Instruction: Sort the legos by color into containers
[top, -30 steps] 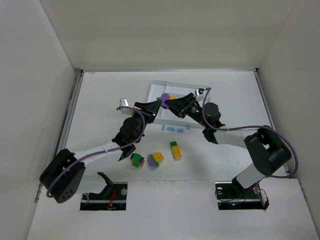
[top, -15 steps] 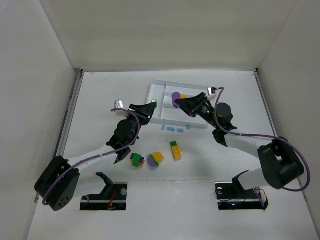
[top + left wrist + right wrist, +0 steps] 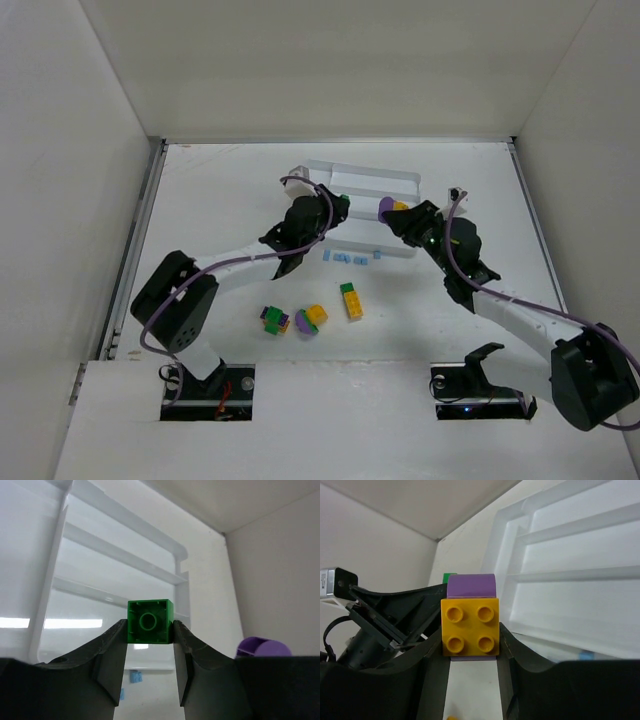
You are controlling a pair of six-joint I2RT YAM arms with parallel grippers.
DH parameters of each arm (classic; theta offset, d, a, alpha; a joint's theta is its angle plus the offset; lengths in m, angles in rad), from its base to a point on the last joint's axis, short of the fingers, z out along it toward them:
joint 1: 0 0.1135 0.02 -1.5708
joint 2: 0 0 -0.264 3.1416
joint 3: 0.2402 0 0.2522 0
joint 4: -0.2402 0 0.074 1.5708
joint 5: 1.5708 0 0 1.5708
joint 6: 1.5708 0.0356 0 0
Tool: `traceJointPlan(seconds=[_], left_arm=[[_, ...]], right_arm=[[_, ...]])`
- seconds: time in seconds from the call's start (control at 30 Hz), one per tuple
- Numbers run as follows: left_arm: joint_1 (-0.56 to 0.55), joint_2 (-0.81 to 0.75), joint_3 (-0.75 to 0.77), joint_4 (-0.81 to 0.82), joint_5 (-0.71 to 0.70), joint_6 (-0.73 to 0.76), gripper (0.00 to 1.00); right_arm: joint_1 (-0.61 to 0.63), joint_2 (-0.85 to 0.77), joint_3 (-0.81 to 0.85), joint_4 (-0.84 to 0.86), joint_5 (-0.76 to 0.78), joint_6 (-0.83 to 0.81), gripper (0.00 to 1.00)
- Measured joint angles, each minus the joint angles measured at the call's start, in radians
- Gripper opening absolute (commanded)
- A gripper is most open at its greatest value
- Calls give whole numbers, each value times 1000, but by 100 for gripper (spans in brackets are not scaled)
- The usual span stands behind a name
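Next, my right gripper lets go of the yellow-orange and purple clump in my left gripper (image 3: 334,228) above the near edge of the white tray.
My left gripper (image 3: 340,204) is shut on a green brick (image 3: 148,621) and holds it above the near left part of the white tray (image 3: 368,171). My right gripper (image 3: 391,211) is shut on a clump of a yellow-orange brick (image 3: 470,627) stuck to a purple one (image 3: 471,584), held over the tray's near right part. The two grippers are close together. In the left wrist view the tray's long narrow compartments (image 3: 115,560) lie beyond the green brick and show no bricks in them. The purple piece also shows at the right edge of that view (image 3: 262,646).
On the table in front of the tray lie several pale blue bricks (image 3: 350,259), a green and yellow-orange stack (image 3: 351,300), a green and purple clump (image 3: 274,320) and a purple and yellow-orange clump (image 3: 311,318). White walls enclose the table.
My left gripper has swung right and away from me to the tray with the green brick. My right gripper has moved right with its clump. The loose bricks have not moved.
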Motion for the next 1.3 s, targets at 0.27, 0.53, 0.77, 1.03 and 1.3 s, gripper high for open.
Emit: traceJointPlan(seconds=[0.27,0.53,0.77,1.03,1.3], left_arm=[[-43,195,167,-207,-41,122,26],[-69,275,223,-289,-75,184,35],[-61,276,224,-293,-84,180,54],[-49,199,161,-263,-65,130,55],[-20,-66,-125,-37,37,-90,63]], right_arm=[[21,-16,-16,-60,109,-89,23],[22,-9,-16,-74,126,-108,24],[33,9,-16,-75,127,-109,24],[35,19,-16,-78,123,-110,24],[34,20,-16,-32,-11,-63,25]])
